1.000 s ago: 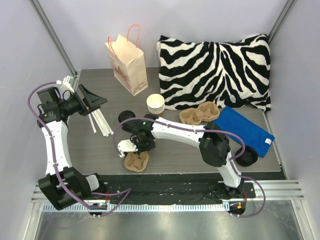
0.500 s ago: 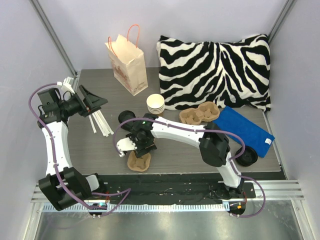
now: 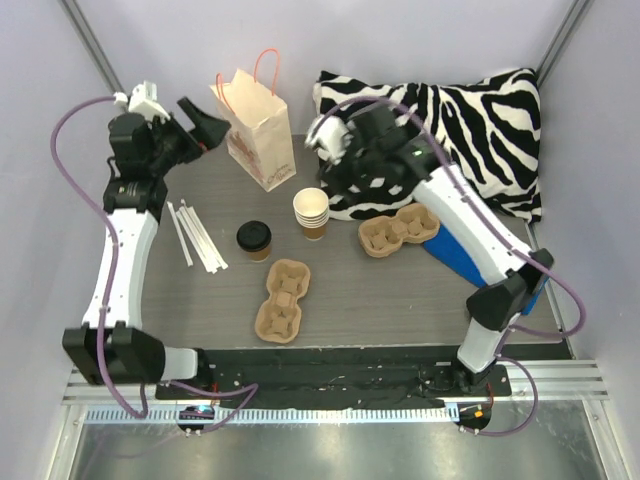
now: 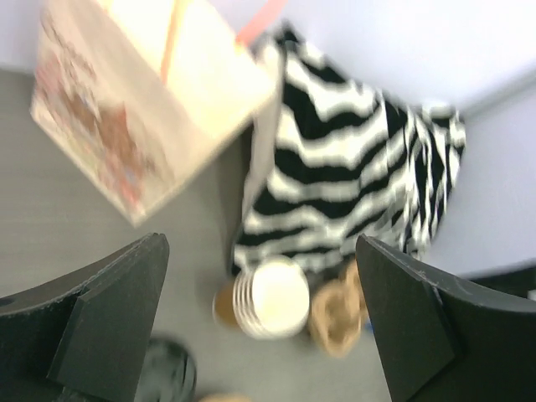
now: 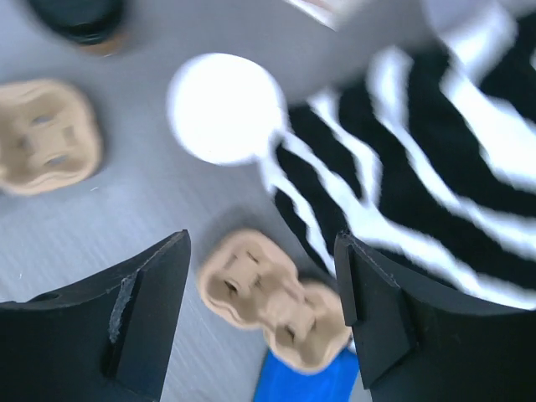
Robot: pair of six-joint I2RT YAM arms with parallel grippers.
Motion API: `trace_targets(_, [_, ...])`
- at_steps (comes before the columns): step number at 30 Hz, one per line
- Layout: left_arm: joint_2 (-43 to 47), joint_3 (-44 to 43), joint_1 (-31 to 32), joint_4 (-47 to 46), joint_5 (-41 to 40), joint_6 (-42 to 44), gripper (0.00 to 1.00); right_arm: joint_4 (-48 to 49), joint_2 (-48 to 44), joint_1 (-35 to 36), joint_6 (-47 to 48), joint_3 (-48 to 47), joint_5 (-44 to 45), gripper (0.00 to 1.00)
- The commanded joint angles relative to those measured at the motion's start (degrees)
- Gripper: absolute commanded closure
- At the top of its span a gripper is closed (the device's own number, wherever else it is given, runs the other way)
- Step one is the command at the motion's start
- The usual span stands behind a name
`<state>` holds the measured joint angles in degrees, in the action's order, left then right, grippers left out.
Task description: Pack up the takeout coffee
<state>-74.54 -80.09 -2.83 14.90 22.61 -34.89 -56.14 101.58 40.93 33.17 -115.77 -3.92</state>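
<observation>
Next, I need to close my left gripper on the paper bag's printed-side rim point(image 3: 236, 115) point(image 4: 167, 89), beside the near end of its orange handle.
The takeout coffee point(image 3: 254, 240), a small brown cup with a black lid, stands on the grey table, just behind an empty brown carrier tray point(image 3: 281, 300). Its lid shows at the bottom left of the left wrist view point(image 4: 166, 373) and at the top left of the right wrist view point(image 5: 80, 15). My left gripper point(image 3: 205, 132) hangs open in the air beside the paper bag point(image 3: 255, 125), holding nothing point(image 4: 260, 251). High over the zebra pillow's point(image 3: 450, 130) left edge, my right gripper point(image 3: 350, 160) is open and empty point(image 5: 264, 243).
A stack of lidless cream cups point(image 3: 311, 212) stands right of the coffee. A second carrier tray point(image 3: 398, 229) lies against the pillow, with a blue cloth point(image 3: 490, 262) to its right. White straws point(image 3: 195, 236) lie at the left.
My right gripper opened off the near carrier tray, and the arm rose and swung back over the pillow. My left arm lifted and turned toward the paper bag.
</observation>
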Motion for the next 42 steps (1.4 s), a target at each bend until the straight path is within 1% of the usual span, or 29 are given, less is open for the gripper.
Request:
trace_targets(1, [-10.07,-8.91,0.9,-3.57,-16.88,-5.34,0.0,0.76,-4.37,-6.28,-13.2,0.01,-2.05,0.23])
trace_targets(2, [-14.36,-13.2,0.9,-2.51,-16.64,-6.84,0.0,1.99,-6.29,-8.73,-15.39,0.8,-1.97,0.23])
trace_targets(4, [-17.46,-16.4,1.86,-1.19,-16.63,-8.69,0.0,3.49,-7.97,-10.68,-17.08,3.96,-1.09,0.21])
trace_targets(5, [-19.22,-18.5,2.3,-1.27,-18.72,-9.13,0.0,4.45,-9.46,-12.35,-17.52,5.62,-0.83,0.21])
trace_targets(6, [-20.28,-19.48,4.74,-1.45,-19.61,-9.14,0.0,4.55,-9.73,-13.15,-17.78,6.07,-0.56,0.21])
trace_targets(8, [-23.17,-21.76,6.16,-1.36,-21.37,-9.75,0.0,4.64,-10.61,-15.95,-18.75,6.43,-0.91,0.21])
trace_targets(9, [-24.15,-22.47,7.39,-1.36,-23.9,-9.84,0.0,4.64,-10.79,-16.84,-19.1,6.34,-1.17,0.21])
trace_targets(13, [-29.07,-25.02,10.03,-1.01,-29.19,-9.75,0.0,4.46,-12.37,-18.43,-20.07,5.9,-1.44,0.21])
trace_targets(14, [-30.12,-26.68,10.82,0.12,-30.33,-9.58,0.03,4.2,-12.89,-18.43,-20.07,5.9,-1.09,0.21])
trace_targets(15, [-32.66,-27.82,11.18,1.26,-33.13,-9.84,0.05,4.11,-13.77,-18.51,-19.72,6.08,-0.83,0.2])
trace_targets(17, [-35.13,-31.76,11.35,4.94,-35.08,-11.07,0.13,4.11,-14.83,-18.52,-19.81,6.17,0.4,0.2])
trace_targets(19, [-38.04,-34.59,11.35,6.98,-37.02,-13.44,0.19,4.11,-16.49,-19.04,-20.68,5.73,0.41,0.18])
trace_targets(24, [-40.5,-35.92,12.41,6.2,-38.52,-11.87,0.25,5.34,-19.49,-19.39,-21.74,4.05,0.58,0.14])
trace_targets(25, [-41.29,-36.27,12.41,6.2,-38.61,-11.34,0.33,5.95,-20.45,-19.39,-21.22,4.32,1.19,0.14])
trace_targets(27, [-41.91,-36.53,12.41,6.81,-39.22,-10.9,0.43,6.57,-21.24,-19.39,-20.95,5.72,2.51,0.14])
trace_targets(28, [-42.17,-36.71,12.41,7.07,-39.22,-10.55,0.53,6.74,-21.51,-19.39,-20.86,5.99,3.47,0.14])
trace_targets(30, [-42.44,-36.71,12.32,7.69,-38.87,-10.11,0.6,7.18,-22.04,-19.39,-20.78,6.52,3.66,0.14])
trace_targets(31, [-42.35,-36.89,12.32,7.69,-38.61,-9.84,0.67,7.27,-22.13,-19.39,-20.78,6.52,6.44,0.13])
trace_targets(33, [-41.91,-37.5,12.32,7.34,-37.74,-8.18,0.78,7.8,-22.39,-19.48,-21.04,6.25,9.45,0.11])
trace_targets(34, [-41.56,-38.63,12.24,7.08,-37.38,-7.39,0.91,8.76,-22.48,-19.48,-21.04,6.25,10.94,0.11])
trace_targets(35, [-41.21,-39.17,12.06,6.38,-37.29,-5.73,0.97,9.11,-22.65,-19.48,-21.3,5.82,13.91,0.11])
trace_targets(36, [-39.47,-39.43,12.06,5.59,-36.68,-5.01,1.0,9.47,-23.0,-19.92,-21.39,5.47,14.99,0.1])
trace_targets(38, [-37.35,-39.61,12.06,2.53,-35.71,-3.61,1.0,10.61,-23.53,-20.18,-21.91,4.33,17.53,0.1])
trace_targets(39, [-35.08,-40.05,12.06,1.9,-34.14,-2.56,1.0,10.87,-24.14,-20.27,-22.18,3.88,18.16,0.1])
trace_targets(42, [-32.08,-42.68,12.32,1.71,-31.23,-1.23,1.0,12.8,-25.55,-20.27,-22.8,2.3,18.6,0.08])
